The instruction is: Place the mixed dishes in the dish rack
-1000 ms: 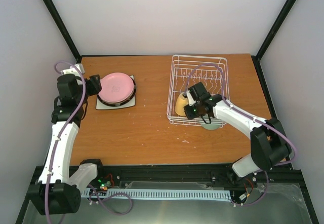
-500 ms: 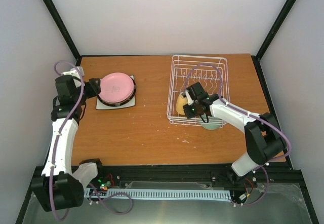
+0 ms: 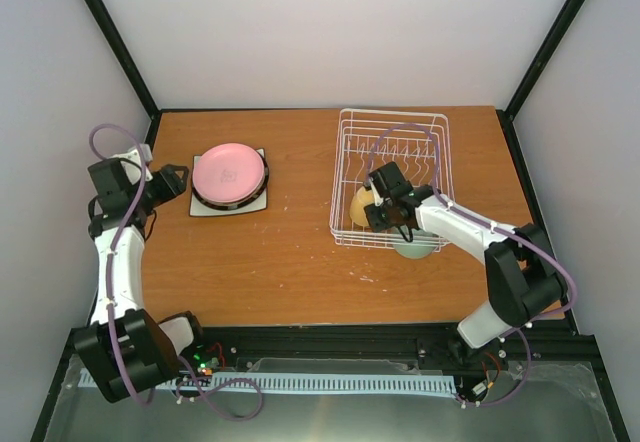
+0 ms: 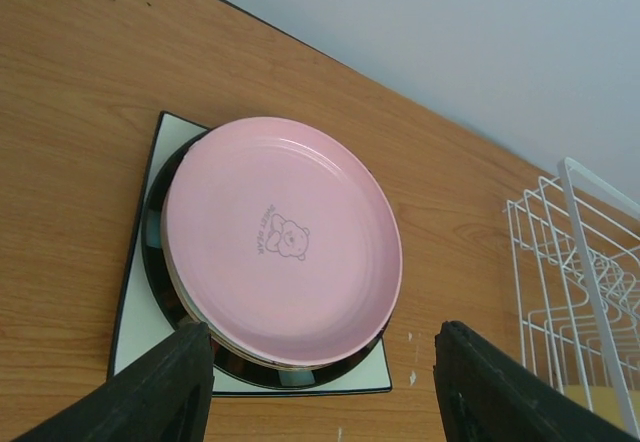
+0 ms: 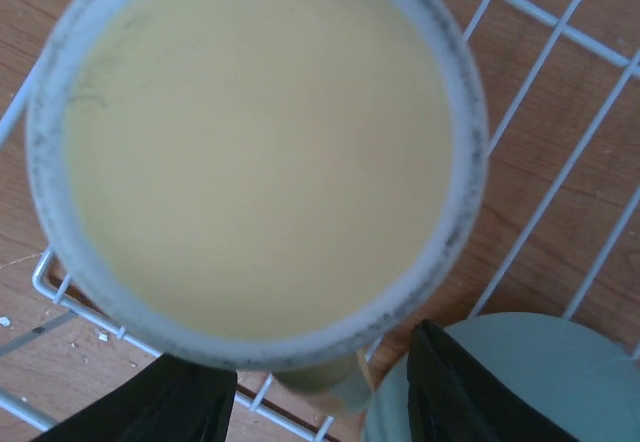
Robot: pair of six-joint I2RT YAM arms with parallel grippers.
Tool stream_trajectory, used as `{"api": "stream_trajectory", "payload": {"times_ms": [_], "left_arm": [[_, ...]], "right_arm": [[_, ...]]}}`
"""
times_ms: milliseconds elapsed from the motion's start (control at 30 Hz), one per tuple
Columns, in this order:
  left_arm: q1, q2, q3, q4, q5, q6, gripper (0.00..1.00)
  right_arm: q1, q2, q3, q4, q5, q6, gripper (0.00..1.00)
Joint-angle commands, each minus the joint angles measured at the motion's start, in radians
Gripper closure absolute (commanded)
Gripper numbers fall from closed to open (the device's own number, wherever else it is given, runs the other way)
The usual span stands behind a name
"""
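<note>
My left gripper grabs the pink round plate next by its rim (image 3: 194,174) (image 4: 172,270), on the side that faces away from the dish rack.
The pink round plate (image 3: 230,170) (image 4: 280,237) tops a stack on the dark-rimmed plate (image 4: 160,262) and the white square plate (image 3: 204,208) (image 4: 130,342). My left gripper (image 3: 176,179) (image 4: 322,347) is open and empty, just left of the stack and not touching it. The yellow mug (image 3: 361,204) (image 5: 250,142) sits in the white wire dish rack (image 3: 392,114) (image 5: 560,172) at its near left corner. My right gripper (image 3: 381,212) (image 5: 320,387) is open, its fingers either side of the mug's handle (image 5: 325,382). The mint-green bowl (image 3: 416,247) (image 5: 520,377) lies by the rack's near edge. No mint-green plate shows.
The rack's upright prongs (image 3: 400,150) fill its far half, and its corner shows in the left wrist view (image 4: 575,262). Bare wooden table (image 3: 280,252) lies between stack and rack. Black frame posts and white walls enclose the table.
My left arm has drawn back to the left, away from the plate stack. My right gripper has stayed at the mug, shifting only slightly.
</note>
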Motion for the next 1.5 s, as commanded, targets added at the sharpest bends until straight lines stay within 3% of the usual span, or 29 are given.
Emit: {"api": "stream_trajectory", "payload": {"times_ms": [0, 67, 200, 300, 467, 567, 633, 1133, 1333, 1467], "left_arm": [[0.014, 0.026, -0.005, 0.005, 0.068, 0.031, 0.38], [0.023, 0.056, -0.011, 0.009, 0.109, 0.030, 0.40], [0.061, 0.111, -0.043, 0.044, 0.284, 0.006, 0.57], [0.061, 0.137, -0.062, 0.051, 0.312, 0.009, 0.59], [0.064, 0.172, -0.064, 0.044, 0.295, 0.018, 0.60], [0.065, 0.211, -0.049, 0.043, 0.298, 0.017, 0.71], [0.064, 0.236, -0.029, 0.041, 0.291, 0.019, 0.74], [0.064, 0.415, 0.142, 0.032, 0.121, 0.041, 0.72], [0.063, 0.543, 0.229, 0.018, 0.090, 0.087, 0.85], [0.051, 0.597, 0.289, -0.001, 0.038, 0.122, 0.85]], "right_arm": [[0.002, -0.072, 0.008, -0.041, 0.024, 0.010, 0.50], [0.002, -0.111, 0.012, -0.056, 0.033, 0.012, 0.48], [0.002, -0.217, 0.028, -0.086, 0.060, 0.014, 0.43], [0.002, -0.289, 0.055, -0.119, 0.074, 0.016, 0.41], [0.000, -0.408, 0.099, -0.153, 0.112, 0.016, 0.39], [0.000, -0.460, 0.106, -0.146, 0.117, 0.015, 0.37], [0.000, -0.475, 0.108, -0.142, 0.113, 0.012, 0.36], [-0.001, -0.459, 0.026, -0.055, 0.057, -0.004, 0.38], [0.000, -0.440, 0.015, -0.028, 0.044, 0.006, 0.41], [-0.001, -0.415, 0.024, -0.020, 0.040, 0.006, 0.42]]}}
